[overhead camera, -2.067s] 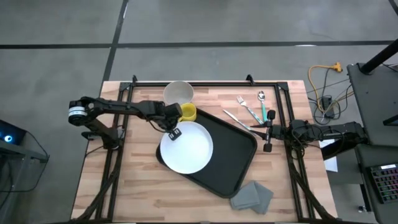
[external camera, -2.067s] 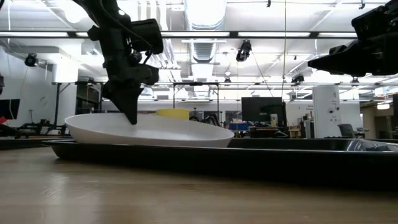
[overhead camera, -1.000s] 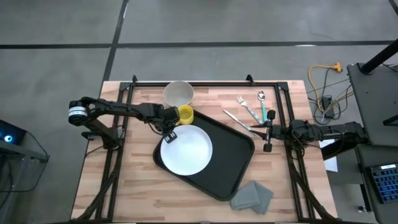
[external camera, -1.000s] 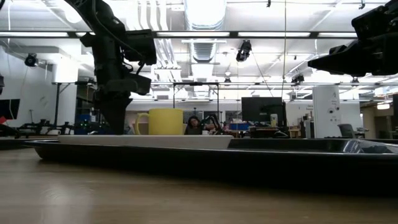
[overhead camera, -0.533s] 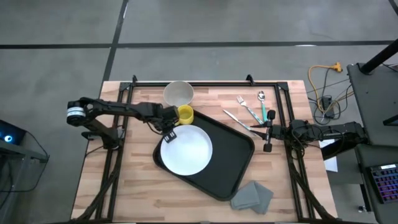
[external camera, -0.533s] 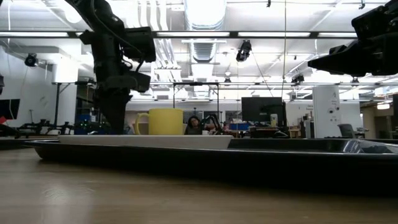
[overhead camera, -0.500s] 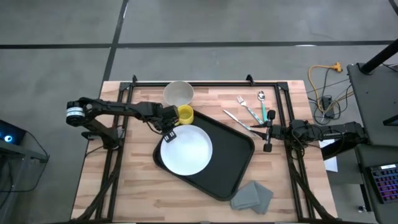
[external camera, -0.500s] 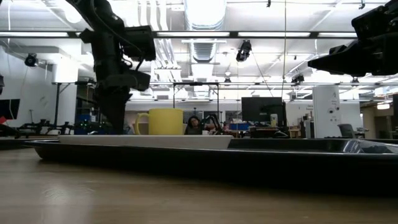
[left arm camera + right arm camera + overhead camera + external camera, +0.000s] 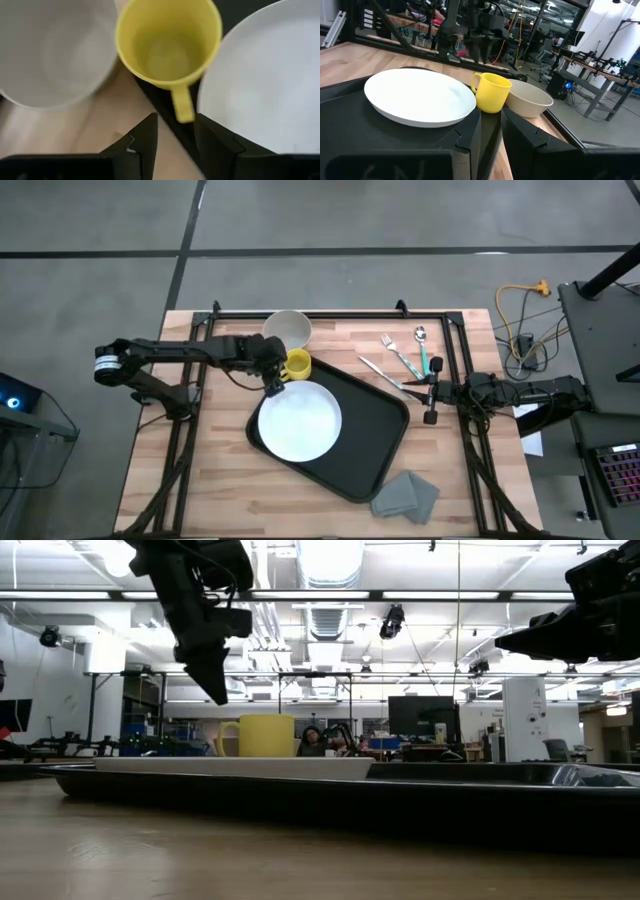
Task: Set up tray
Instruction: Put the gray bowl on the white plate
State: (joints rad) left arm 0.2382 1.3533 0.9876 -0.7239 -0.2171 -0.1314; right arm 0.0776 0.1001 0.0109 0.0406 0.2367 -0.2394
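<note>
The white bowl is next for my left gripper, which should go to it and close on the bowl's rim (image 9: pixel 284 348) (image 9: pixel 107 76), on the side facing the yellow mug.
The black tray (image 9: pixel 375 435) lies slantwise on the wooden table. A white plate (image 9: pixel 300 420) rests flat on the tray's left half. A yellow mug (image 9: pixel 298 364) stands upright at the tray's far left rim, its handle (image 9: pixel 182 107) turned toward the plate. My left gripper (image 9: pixel 272 383) hangs open above the plate's far left rim (image 9: pixel 150 764), clear of it, with the mug's handle just ahead of its fingertips (image 9: pixel 176 132). My right gripper (image 9: pixel 425 392) waits at the tray's right corner, fingers a little apart (image 9: pixel 491 127) and holding nothing.
A white bowl (image 9: pixel 287 330) stands behind the mug near the far edge. A fork, a spoon and other cutlery (image 9: pixel 400 355) lie at the far right, close to my right gripper. A folded grey cloth (image 9: pixel 405 493) lies by the tray's near right corner.
My left gripper has gone up from the plate's far left rim, where it stood low a second ago, and a little toward the table's far edge. The plate, tilted about two seconds ago, has stayed flat on the tray.
</note>
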